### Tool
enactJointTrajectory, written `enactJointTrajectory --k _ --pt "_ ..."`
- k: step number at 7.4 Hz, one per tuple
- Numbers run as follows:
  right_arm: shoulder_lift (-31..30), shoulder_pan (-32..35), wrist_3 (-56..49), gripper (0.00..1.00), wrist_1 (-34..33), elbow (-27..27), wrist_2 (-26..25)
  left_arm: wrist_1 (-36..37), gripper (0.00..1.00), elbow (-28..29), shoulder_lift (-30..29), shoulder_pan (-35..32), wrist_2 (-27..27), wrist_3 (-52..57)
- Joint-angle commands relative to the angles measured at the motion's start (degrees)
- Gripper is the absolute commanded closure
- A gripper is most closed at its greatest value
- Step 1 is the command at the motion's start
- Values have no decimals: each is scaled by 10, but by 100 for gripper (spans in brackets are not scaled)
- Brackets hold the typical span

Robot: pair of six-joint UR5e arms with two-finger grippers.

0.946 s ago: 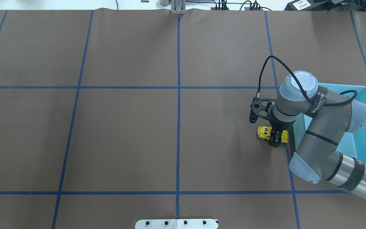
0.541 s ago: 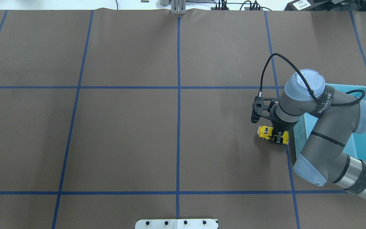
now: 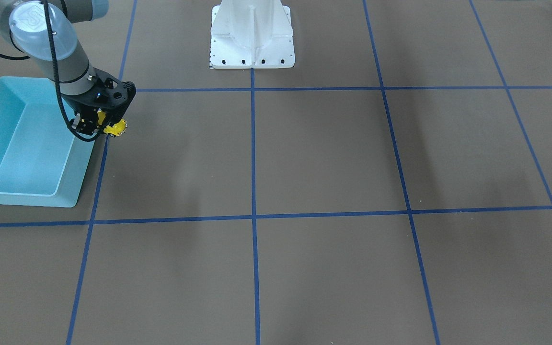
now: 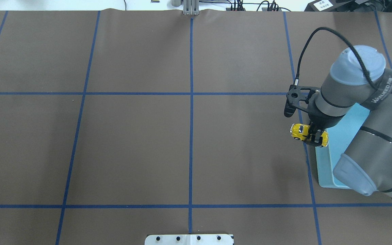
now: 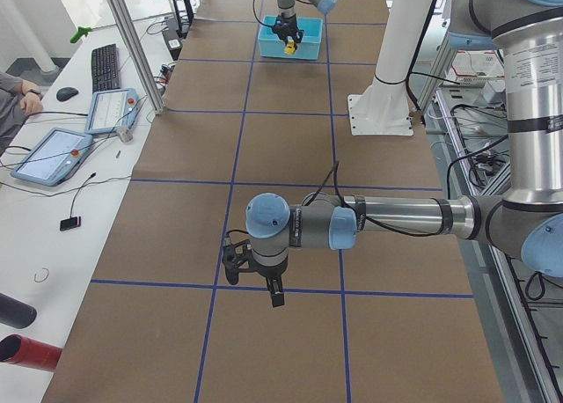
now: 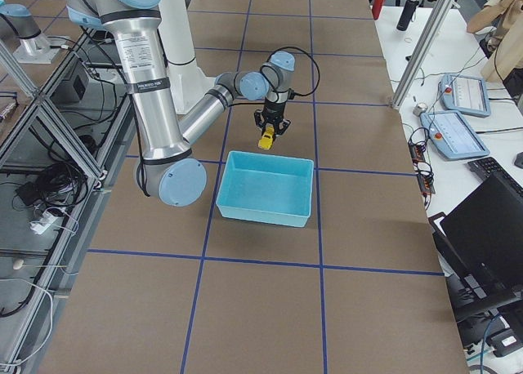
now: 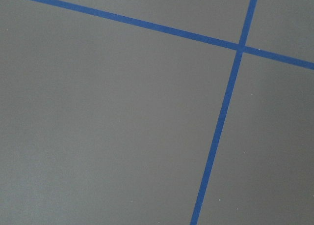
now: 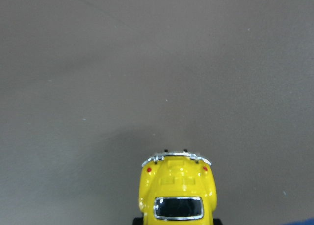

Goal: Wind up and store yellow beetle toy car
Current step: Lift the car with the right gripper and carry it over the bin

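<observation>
The yellow beetle toy car, still held above the table, will leave my right gripper inside the light blue bin (image 3: 56, 152), beside the bin's side nearest the blue tape.
The yellow beetle toy car (image 4: 300, 131) hangs in my right gripper (image 4: 315, 136), which is shut on its middle and holds it above the table. It sits right at the far-right edge of the light blue bin (image 4: 323, 166). In the front-facing view the car (image 3: 119, 127) pokes out below the right gripper (image 3: 97, 125), beside the bin's (image 3: 17, 199) corner. The right wrist view shows the car's (image 8: 177, 193) rear over bare mat. My left gripper (image 5: 274, 290) hovers over the mat far from the car; I cannot tell if it is open.
The bin shows nothing inside in the right side view (image 6: 245, 207). The white robot base (image 3: 252, 33) stands at the table's middle edge. Blue tape lines cross the brown mat. The left wrist view shows only mat and tape.
My right arm has lifted the car off the mat almost straight up, by the bin's edge. The grip has closed on the car.
</observation>
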Motion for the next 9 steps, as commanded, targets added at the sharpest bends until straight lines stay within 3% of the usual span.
enactJointTrajectory --k 1,5,7,9 --pt "-40 32 -76 100 -7 8 9 -1 0 2 0 -1 0 1" --pt "-123 75 -153 100 40 0 7 0 0 3 0 0 0 1" --pt "-116 73 -148 100 96 -48 10 0 0 1 0 0 0 1" --pt "-98 70 -138 100 101 -67 12 -1 0 4 0 -1 0 2"
